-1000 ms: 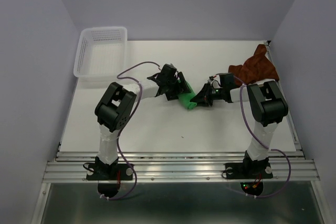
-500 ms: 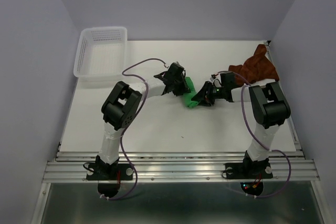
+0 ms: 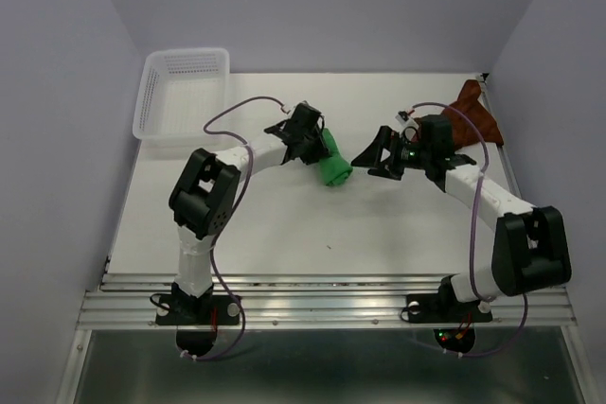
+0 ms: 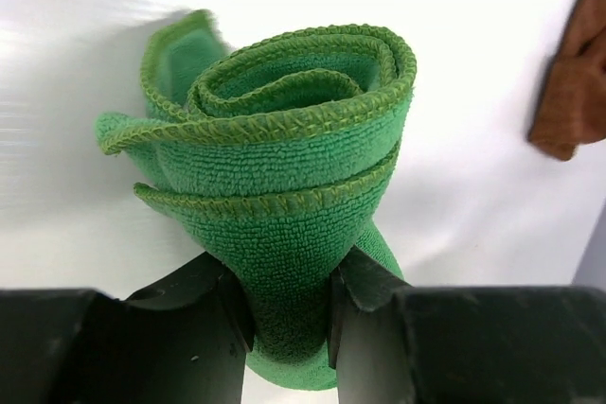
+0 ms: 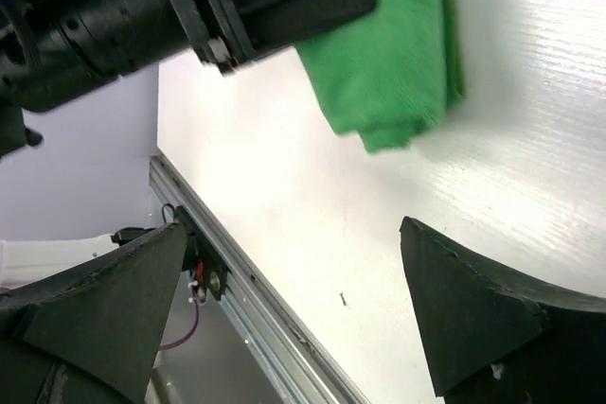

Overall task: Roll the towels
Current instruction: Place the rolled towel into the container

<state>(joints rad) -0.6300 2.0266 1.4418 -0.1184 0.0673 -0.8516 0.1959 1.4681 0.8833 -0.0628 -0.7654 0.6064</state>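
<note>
The robot's left gripper should release the rolled green towel, still in the middle of the table, on the white mesh basket's bottom, close to the basket's back side [image 3: 195, 80].
A green towel [image 4: 284, 139], rolled into a tight spiral, is held just above the middle of the white table [image 3: 284, 224]. My left gripper [image 4: 289, 305] is shut on the near end of the roll, one finger pressing each side. From above, the green towel [image 3: 333, 166] sticks out of the left gripper [image 3: 320, 149] toward the right. My right gripper [image 3: 372, 160] stands wide open just right of the roll, apart from it, with nothing between its fingers. In the right wrist view the green towel [image 5: 388, 54] lies ahead of the open right gripper [image 5: 294, 272]. A brown towel [image 3: 471, 113] lies crumpled at the back right.
A white mesh basket [image 3: 185, 92] stands at the back left corner. The brown towel [image 4: 578, 73] shows at the right edge of the left wrist view. The metal rail [image 3: 322, 295] runs along the table's near edge.
My right gripper has opened, let go of the green towel and drawn back to the right. My left gripper has shut on the roll.
</note>
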